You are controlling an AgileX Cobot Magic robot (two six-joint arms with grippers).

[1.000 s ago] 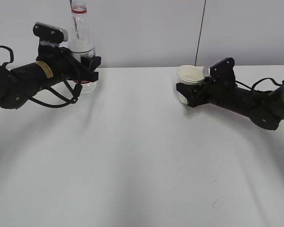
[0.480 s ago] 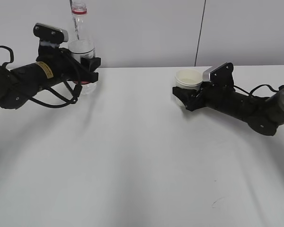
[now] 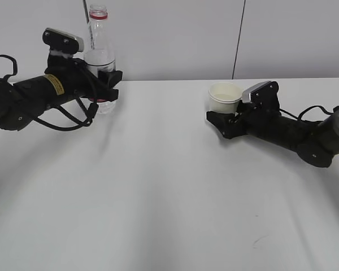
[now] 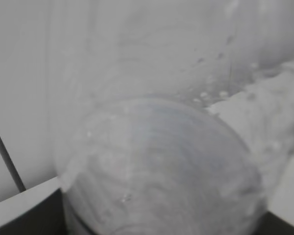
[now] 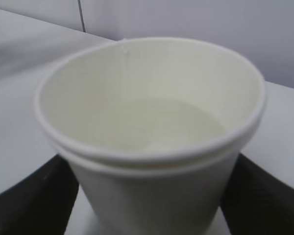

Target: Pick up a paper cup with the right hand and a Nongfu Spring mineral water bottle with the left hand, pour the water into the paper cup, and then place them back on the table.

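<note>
Next, I should lower the Nongfu Spring bottle, which is upright with its base still above the table, and release it from my left gripper on the table [image 3: 116, 122] near the table's far edge, below the wall cable behind it.
The clear Nongfu Spring bottle [image 3: 99, 51] is upright at the far left, with its base still above the table [image 3: 158, 186]. My left gripper [image 3: 107, 84] is shut on its lower body and hides most of the label. In the left wrist view the bottle [image 4: 161, 161] fills the blurred frame. The cream paper cup [image 3: 225, 97] is upright at the right, and my right gripper [image 3: 221, 121] is open around its lower part, low over the table. In the right wrist view the cup [image 5: 152, 186] holds clear water, with black fingers [image 5: 34, 205] on both sides.
A grey wall runs close behind the table's far edge, with a thin dark cable [image 3: 237, 39] hanging down it. A small dark scratch [image 3: 260, 241] marks the tabletop at the front right. Both arms lie low along the table's left and right sides.
My right arm has lowered, and the cup has gone from tilted to upright. The bottle has straightened and come down a little in my left gripper.
</note>
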